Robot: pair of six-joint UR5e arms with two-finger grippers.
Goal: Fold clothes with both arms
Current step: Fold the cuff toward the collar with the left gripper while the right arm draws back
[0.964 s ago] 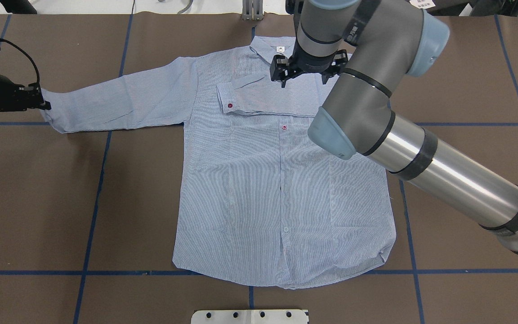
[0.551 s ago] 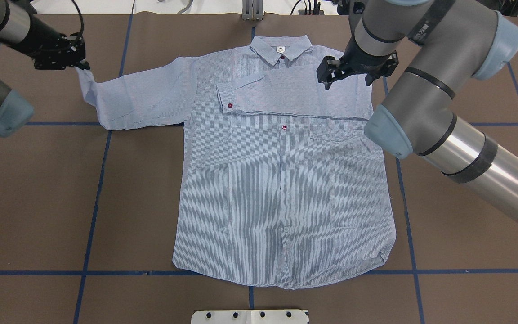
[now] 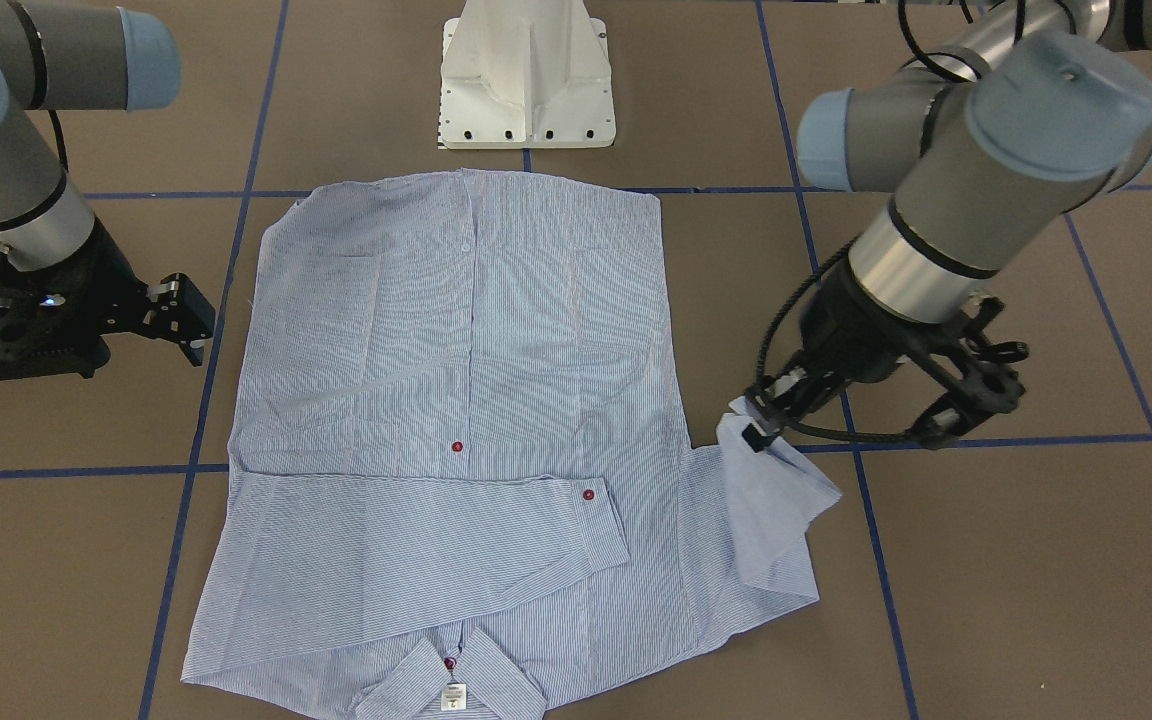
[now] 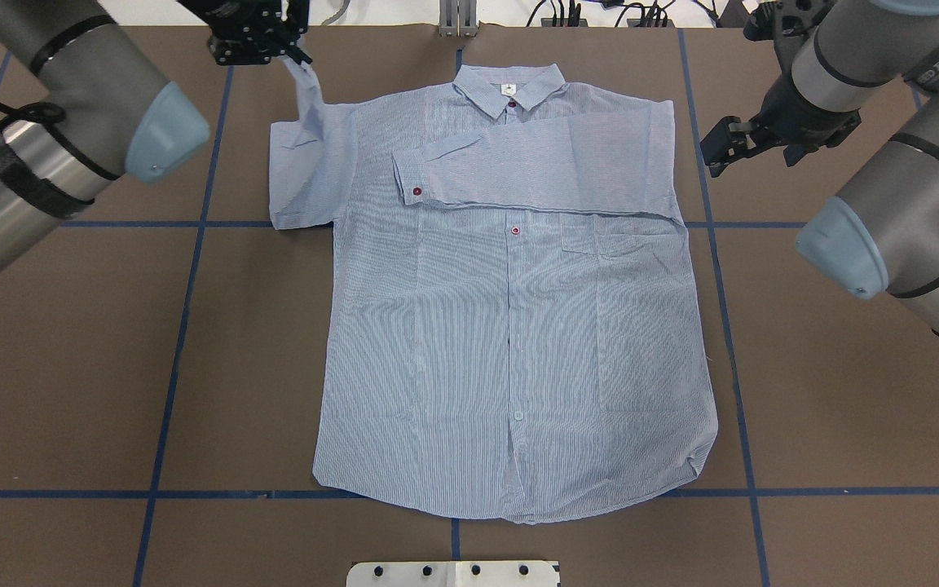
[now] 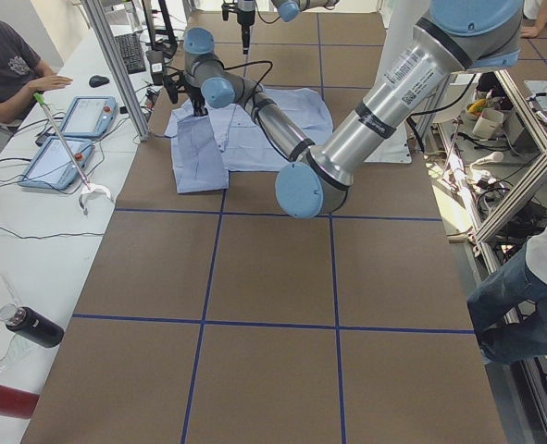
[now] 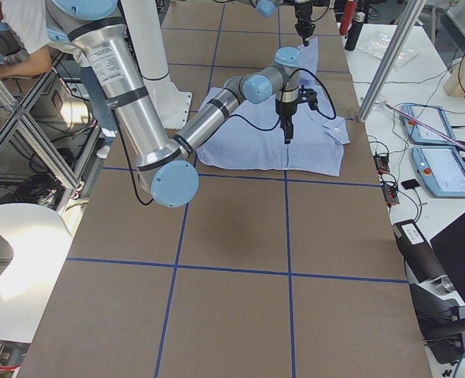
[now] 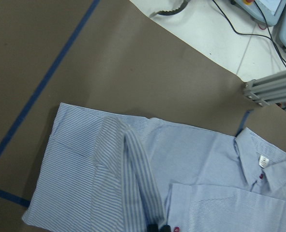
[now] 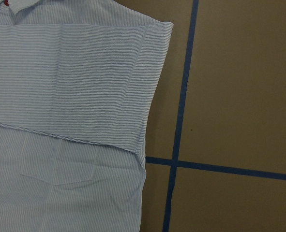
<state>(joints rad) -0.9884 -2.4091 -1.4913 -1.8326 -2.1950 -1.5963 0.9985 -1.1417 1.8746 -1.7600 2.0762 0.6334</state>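
The shirt's raised cuff, now held above the shoulder, will be released by my left gripper between the shirt's button line and side edge [image 3: 332, 389], on the side nearer my right gripper.
The light blue striped shirt [image 4: 510, 326] lies flat, front up, collar [image 4: 509, 86] at the far edge. One sleeve [image 4: 535, 171] lies folded across the chest, its cuff with a red button on top. My left gripper [image 4: 294, 59] is shut on the other sleeve's cuff and holds it above the shoulder, so that sleeve [image 4: 306, 163] doubles back on itself. From across the table the left gripper [image 3: 754, 425] pinches the raised cuff. In the left wrist view the sleeve [image 7: 128, 179] rises toward the camera. My right gripper [image 4: 718, 153] hovers open beside the opposite shoulder, off the cloth.
The brown table [image 4: 70, 367] carries a grid of blue tape lines. The white pedestal base [image 3: 526, 80] stands at the near edge behind the hem. A seated person [image 5: 9, 65] and tablets [image 5: 88, 116] are at a side bench, with bottles [image 5: 32, 328] near that table end.
My left gripper has carried the sleeve cuff from the far left up and inward to above the shoulder, doubling the sleeve over. My right gripper has moved right, off the shirt.
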